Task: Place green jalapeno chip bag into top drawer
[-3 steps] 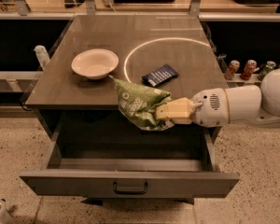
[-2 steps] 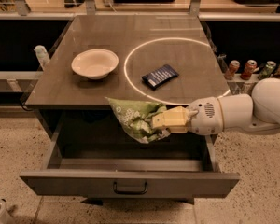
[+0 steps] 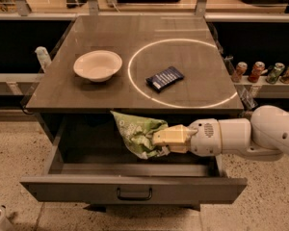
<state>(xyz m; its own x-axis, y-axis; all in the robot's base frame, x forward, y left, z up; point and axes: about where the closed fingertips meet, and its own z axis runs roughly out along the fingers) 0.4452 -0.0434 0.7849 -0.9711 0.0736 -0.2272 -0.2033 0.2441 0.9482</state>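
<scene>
I need to let go of the green jalapeno chip bag on the bottom of the dark drawer, straight point(image 3: 137, 147) behind the curved handle.
The green jalapeno chip bag point(image 3: 137, 130) is a crumpled light-green foil bag held over the open top drawer point(image 3: 135, 189), just below the front edge of the countertop. My gripper point(image 3: 158, 139) reaches in from the right on a white arm and is shut on the bag's right side. The bag hangs inside the drawer opening, above the dark drawer floor. The drawer is pulled out, and its grey front panel carries a dark curved handle point(image 3: 134, 194) at the centre.
On the grey countertop point(image 3: 86, 93) stand a white bowl point(image 3: 98, 65) at the left and a small dark-blue flat packet point(image 3: 164, 78) inside a white circle mark. Several drink cans point(image 3: 265, 72) stand on a shelf at the right. A white bottle point(image 3: 42, 57) stands left of the counter.
My gripper has moved the bag down and to the left, from the countertop's front edge into the drawer opening.
</scene>
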